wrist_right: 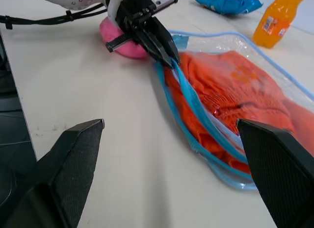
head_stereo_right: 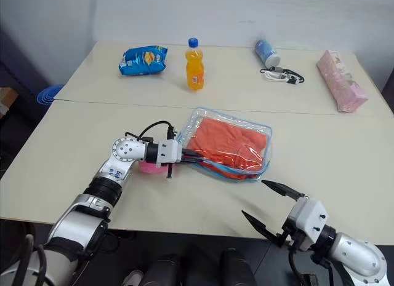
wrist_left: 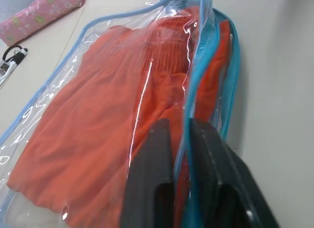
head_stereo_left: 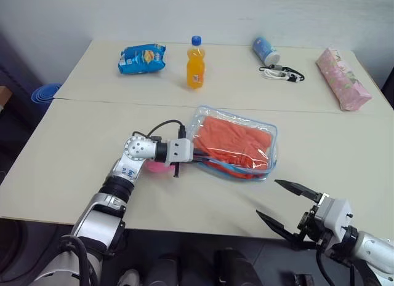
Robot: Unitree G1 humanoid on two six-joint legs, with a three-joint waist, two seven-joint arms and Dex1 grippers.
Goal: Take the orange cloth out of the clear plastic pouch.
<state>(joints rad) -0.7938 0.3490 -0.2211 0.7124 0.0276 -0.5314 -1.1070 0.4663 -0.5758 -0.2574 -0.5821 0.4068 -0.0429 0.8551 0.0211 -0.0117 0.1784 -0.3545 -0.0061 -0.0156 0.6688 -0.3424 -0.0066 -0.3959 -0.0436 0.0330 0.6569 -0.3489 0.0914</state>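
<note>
My right gripper should reach in between the blue edges of the pouch and grab the near edge of the orange cloth (head_stereo_left: 232, 169) (wrist_right: 208, 132), halfway along the pouch's opening.
The clear plastic pouch (head_stereo_left: 204, 118) lies flat in the middle of the table with its blue-edged mouth facing the table's front edge. The orange cloth (head_stereo_left: 237, 141) sits folded inside it, a little of it showing at the open mouth. My left gripper (head_stereo_left: 200, 155) points sideways into the mouth. In the left wrist view its fingers (wrist_left: 152, 159) are shut on the pouch's clear upper film and blue edging. My right gripper (head_stereo_left: 266, 197) hovers wide open near the table's front edge, short of the pouch, with nothing between its fingers.
A pink soft object (head_stereo_left: 157, 166) lies under my left wrist. Along the back stand a blue snack packet (head_stereo_left: 142, 58), an orange drink bottle (head_stereo_left: 196, 63), a lying blue-and-white can (head_stereo_left: 266, 50), a corded black-and-white item (head_stereo_left: 282, 74) and a pink packet (head_stereo_left: 343, 79).
</note>
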